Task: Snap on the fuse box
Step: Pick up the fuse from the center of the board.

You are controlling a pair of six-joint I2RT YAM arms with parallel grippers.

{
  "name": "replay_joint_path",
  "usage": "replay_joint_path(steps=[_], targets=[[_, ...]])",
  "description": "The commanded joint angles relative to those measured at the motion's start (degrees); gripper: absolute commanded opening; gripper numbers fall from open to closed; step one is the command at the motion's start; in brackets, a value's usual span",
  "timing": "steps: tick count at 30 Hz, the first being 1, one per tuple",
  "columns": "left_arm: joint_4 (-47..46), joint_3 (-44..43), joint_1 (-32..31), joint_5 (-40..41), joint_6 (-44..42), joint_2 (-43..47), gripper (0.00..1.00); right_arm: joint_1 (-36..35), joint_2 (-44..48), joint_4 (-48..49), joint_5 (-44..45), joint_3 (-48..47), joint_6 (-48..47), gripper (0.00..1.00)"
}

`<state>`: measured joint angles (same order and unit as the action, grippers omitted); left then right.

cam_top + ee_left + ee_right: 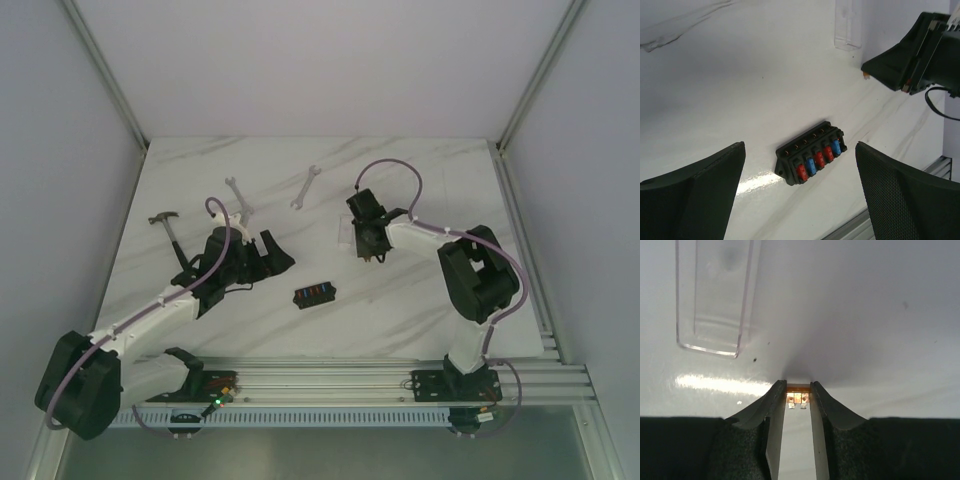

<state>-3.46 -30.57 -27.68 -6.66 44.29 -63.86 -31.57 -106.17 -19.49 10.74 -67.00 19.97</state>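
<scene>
The robot's left gripper needs to next close on the small orange fuse's loose end (866,76), where it sticks out of the right gripper, to take it over.
The black fuse box (316,295) lies on the white marble table, a row of red and blue fuses in it. In the left wrist view the fuse box (811,160) lies ahead, between my wide-open fingers (700,190). My left gripper (252,278) is open and empty, just left of the box. My right gripper (372,252) is shut on a small orange fuse (799,396), tips down at the table. The thin clear cover (715,295) lies just beside it, up and to the left; it also shows in the top view (345,232) and the left wrist view (847,27).
A hammer (165,225) and two wrenches (238,195) (306,187) lie at the back left and back middle. An aluminium rail (330,375) runs along the near edge. White walls enclose the table.
</scene>
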Motion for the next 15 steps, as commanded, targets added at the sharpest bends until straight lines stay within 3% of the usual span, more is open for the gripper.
replay_joint_path(steps=[1,15], targets=[[-1.68,0.67,-0.31,-0.16,0.15,1.12,1.00,-1.51,0.88,-4.34,0.38,3.01,2.95,0.32],[-1.74,0.44,-0.36,-0.31,0.12,0.70,1.00,-2.07,0.13,-6.38,-0.20,3.44,5.94,0.43]])
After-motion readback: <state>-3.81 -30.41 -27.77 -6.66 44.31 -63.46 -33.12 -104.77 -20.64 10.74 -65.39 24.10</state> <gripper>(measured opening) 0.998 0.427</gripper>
